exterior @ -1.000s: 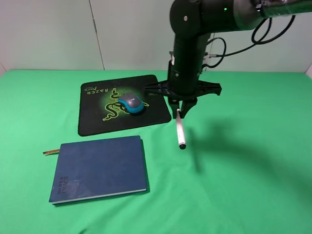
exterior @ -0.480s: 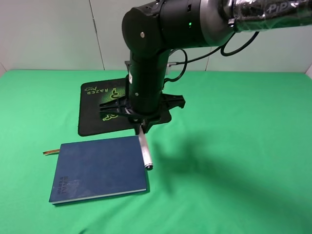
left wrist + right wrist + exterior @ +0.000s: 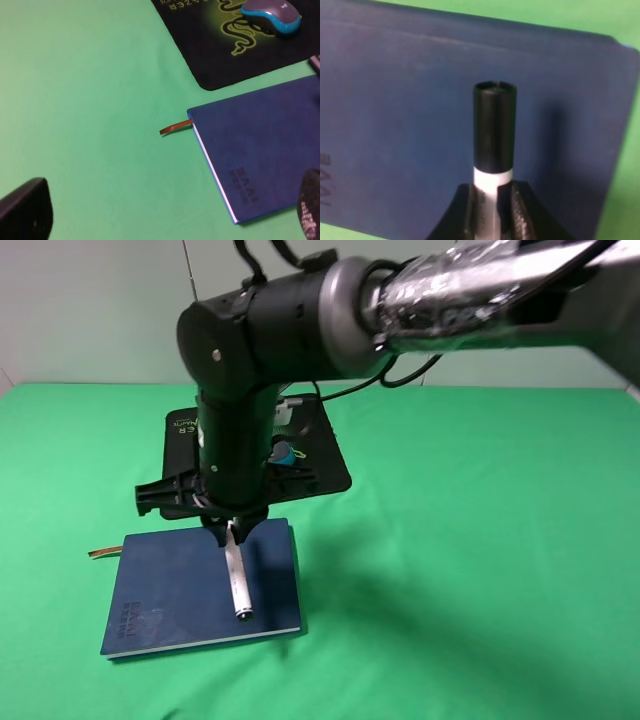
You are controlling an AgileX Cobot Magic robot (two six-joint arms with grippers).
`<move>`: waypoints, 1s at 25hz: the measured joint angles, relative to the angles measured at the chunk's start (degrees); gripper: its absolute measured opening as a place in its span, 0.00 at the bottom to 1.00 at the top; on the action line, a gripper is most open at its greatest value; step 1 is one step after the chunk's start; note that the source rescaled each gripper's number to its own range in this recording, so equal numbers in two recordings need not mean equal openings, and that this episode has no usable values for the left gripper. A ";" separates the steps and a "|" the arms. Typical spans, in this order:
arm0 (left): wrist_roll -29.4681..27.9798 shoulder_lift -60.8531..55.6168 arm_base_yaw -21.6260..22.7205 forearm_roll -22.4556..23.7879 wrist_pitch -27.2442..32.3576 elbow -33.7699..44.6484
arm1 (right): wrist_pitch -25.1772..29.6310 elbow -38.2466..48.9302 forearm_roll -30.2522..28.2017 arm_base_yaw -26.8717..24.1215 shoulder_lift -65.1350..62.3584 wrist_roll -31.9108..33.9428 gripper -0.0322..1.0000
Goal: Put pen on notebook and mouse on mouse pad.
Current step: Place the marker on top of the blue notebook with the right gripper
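Note:
Next, I set the white pen free from my right gripper, letting it go on the middle of the dark blue notebook's cover (image 3: 189,591) (image 3: 404,150). The pen now hangs tilted just above the notebook.
The white pen (image 3: 238,582) with its black cap (image 3: 494,125) hangs tilted just above the dark blue notebook (image 3: 170,590), and my right gripper (image 3: 233,532) is shut on it. In the right wrist view the fingers (image 3: 520,212) pinch the white barrel over the notebook (image 3: 395,100) cover. The grey and teal mouse (image 3: 272,15) sits on the black Razer mouse pad (image 3: 225,55). In the high view the arm hides most of the mouse (image 3: 285,453). My left gripper (image 3: 167,210) is open above the green cloth, near the notebook (image 3: 260,145), with nothing between its fingertips (image 3: 25,212).
Green cloth covers the whole table (image 3: 480,540). A tan ribbon bookmark (image 3: 175,127) sticks out of the notebook's far-left corner. The right arm's bulky black body (image 3: 250,370) reaches across the mouse pad (image 3: 320,470). A pale wall stands behind the table.
The right arm has swung left with the pen, from beside the mouse pad's right edge to over the notebook. The mouse has stayed on the pad.

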 joint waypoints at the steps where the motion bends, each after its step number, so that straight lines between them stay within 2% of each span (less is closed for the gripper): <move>1: 0.00 0.00 0.00 0.00 0.00 0.00 | 0.00 -0.66 0.00 0.35 0.86 0.00 0.04; 14: 0.00 0.00 0.00 0.00 0.00 0.00 | -3.83 -1.91 -1.08 1.00 6.04 0.00 0.04; 23: 0.00 0.00 0.00 0.00 0.00 0.00 | -4.17 -1.91 -1.34 1.00 6.04 0.00 0.04; 24: 0.00 0.00 0.00 0.00 0.00 0.00 | -4.17 -1.91 -1.34 1.00 6.04 0.00 0.05; 25: 0.00 0.00 0.00 0.00 0.00 0.00 | -4.17 -1.91 -1.34 1.00 6.04 0.00 0.10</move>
